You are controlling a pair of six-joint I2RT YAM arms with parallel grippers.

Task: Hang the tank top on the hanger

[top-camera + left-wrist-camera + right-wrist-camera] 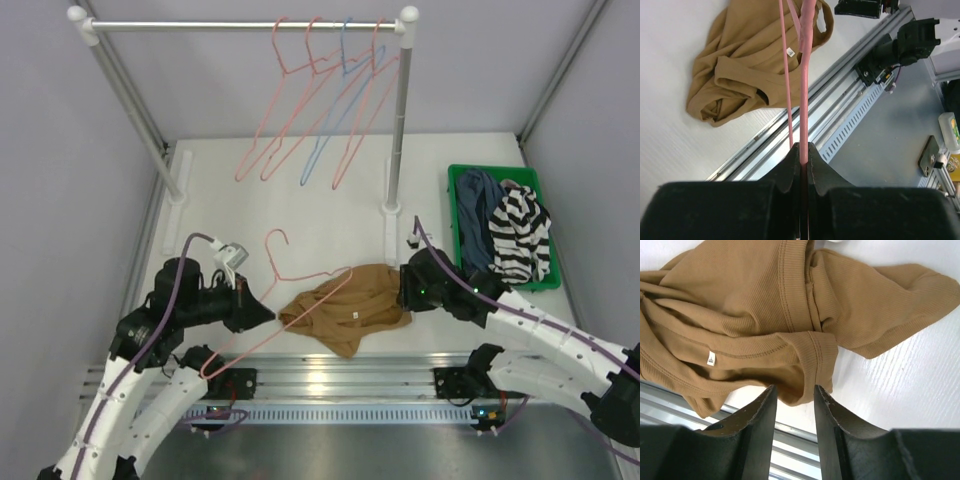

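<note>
The hemmed fold of the tank top hangs loose at the fingertips of the robot's right gripper, so that gripper should pinch its edge (806, 397) before the left gripper slides the end of the hanger under it.
The tan tank top (350, 305) lies crumpled on the white table near the front edge. A salmon-pink hanger (305, 279) is held tilted above the table to its left, one end reaching over the fabric. My left gripper (268, 316) is shut on the hanger's wire (804, 75), which runs from the jaws toward the tank top (740, 65). My right gripper (403, 290) is at the top's right edge. In the right wrist view it (794, 388) is open, and a hemmed fold of the tank top (740, 300) hangs just at its fingertips, unclamped.
A clothes rail (240, 26) at the back carries several pink hangers and a light blue one (335, 120). Its right post (397, 130) stands behind my right arm. A green bin (456, 185) at the right holds striped and dark blue garments. An aluminium rail (340, 375) borders the front.
</note>
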